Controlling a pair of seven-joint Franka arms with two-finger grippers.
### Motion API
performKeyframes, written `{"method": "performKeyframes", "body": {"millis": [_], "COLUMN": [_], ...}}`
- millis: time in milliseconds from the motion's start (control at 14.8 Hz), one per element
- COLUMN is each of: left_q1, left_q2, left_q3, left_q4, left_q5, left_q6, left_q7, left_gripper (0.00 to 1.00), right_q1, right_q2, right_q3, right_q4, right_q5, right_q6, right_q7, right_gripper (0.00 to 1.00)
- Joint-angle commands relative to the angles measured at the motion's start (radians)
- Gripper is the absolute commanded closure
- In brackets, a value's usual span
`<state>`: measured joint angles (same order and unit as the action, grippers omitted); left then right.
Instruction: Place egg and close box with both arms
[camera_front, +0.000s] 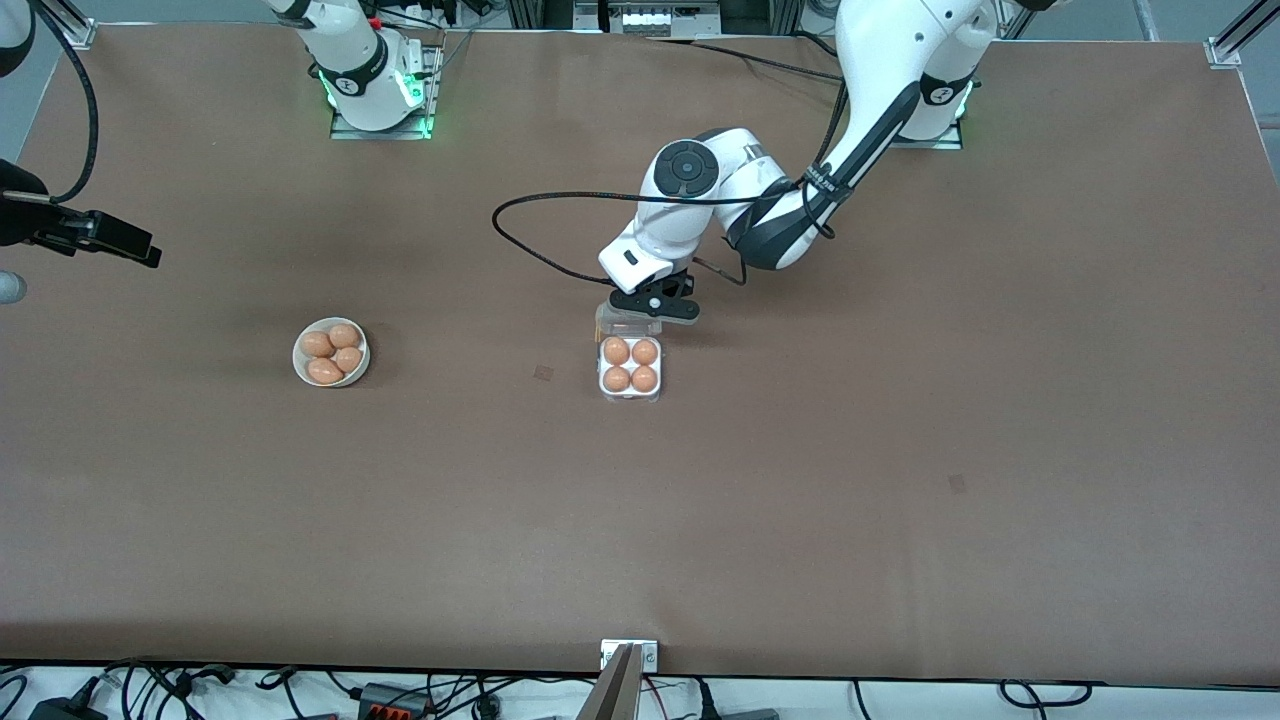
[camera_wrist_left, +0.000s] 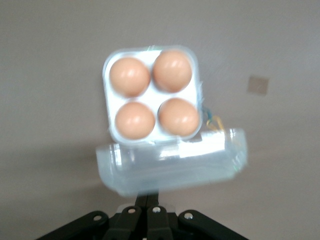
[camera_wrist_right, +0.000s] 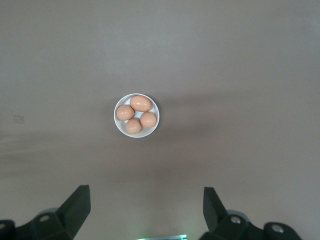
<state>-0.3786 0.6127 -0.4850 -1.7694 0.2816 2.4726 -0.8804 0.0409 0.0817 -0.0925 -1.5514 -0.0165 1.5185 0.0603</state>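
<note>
I expect the clear lid to rest over the tan eggs in the white tray (camera_wrist_left: 154, 96) once my closed left gripper has pushed it over.
The box's white tray (camera_front: 604, 388) sits mid-table with a tan egg (camera_front: 616, 351) in every cell. Its clear lid (camera_front: 622, 322) hangs open on the edge toward the robots' bases. My left gripper (camera_front: 652, 306) is low over that lid. In the left wrist view its fingers (camera_wrist_left: 150, 199) are pressed together, their tips hidden under the lid (camera_wrist_left: 170, 167), with the tray (camera_wrist_left: 109, 107) and its eggs (camera_wrist_left: 130, 76) past it. My right gripper (camera_wrist_right: 147, 192) is open and empty, waiting high above the table. Its hand (camera_front: 90, 232) shows at the right arm's end.
A round white bowl (camera_front: 300, 352) with several more eggs stands toward the right arm's end of the table, level with the box. It also shows in the right wrist view (camera_wrist_right: 118, 126). A black cable (camera_front: 520, 240) loops beside the left arm's wrist.
</note>
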Motion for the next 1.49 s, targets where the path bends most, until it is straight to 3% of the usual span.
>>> {"method": "performKeyframes", "body": {"millis": [0, 405, 608, 1013, 1148, 1215, 1283, 1350, 1418], "left_q1": [-0.002, 0.020, 0.046, 0.095, 0.136, 0.173, 0.194, 0.226, 0.259], "left_q2": [0.001, -0.030, -0.105, -0.208, -0.209, -0.209, -0.209, -0.211, -0.212], "left_q3": [0.017, 0.019, 0.011, 0.017, 0.016, 0.010, 0.013, 0.008, 0.005], "left_q4": [0.036, 0.047, 0.054, 0.122, 0.198, 0.246, 0.290, 0.329, 0.364], "left_q5": [0.054, 0.068, 0.071, 0.074, 0.096, 0.105, 0.103, 0.096, 0.093], "left_q6": [0.063, 0.020, -0.203, -0.754, -0.900, -0.953, -1.000, -1.032, -1.061], "left_q7": [-0.019, -0.014, 0.038, 0.475, 0.623, 0.709, 0.772, 0.814, 0.840], "left_gripper": [0.99, 0.99, 0.99, 0.96, 0.87, 0.67, 0.23, 0.00, 0.00], "right_q1": [0.045, 0.051, 0.051, 0.048, 0.047, 0.048, 0.051, 0.051, 0.053], "right_q2": [0.004, 0.003, 0.003, 0.004, 0.007, 0.007, 0.007, 0.007, 0.007], "right_q3": [0.002, 0.000, 0.000, 0.000, 0.000, 0.000, 0.000, 0.000, 0.000], "right_q4": [0.025, 0.025, 0.025, 0.025, 0.025, 0.025, 0.025, 0.025, 0.025], "right_q5": [-0.028, -0.028, -0.026, -0.025, -0.016, -0.019, -0.016, -0.017, -0.016], "right_q6": [-0.008, -0.011, -0.008, -0.004, -0.001, -0.003, -0.001, -0.003, -0.003], "right_q7": [-0.011, -0.011, -0.010, -0.010, -0.010, -0.010, -0.010, -0.010, -0.010], "right_gripper": [0.00, 0.00, 0.00, 0.00, 0.00, 0.00, 0.00, 0.00, 0.00]}}
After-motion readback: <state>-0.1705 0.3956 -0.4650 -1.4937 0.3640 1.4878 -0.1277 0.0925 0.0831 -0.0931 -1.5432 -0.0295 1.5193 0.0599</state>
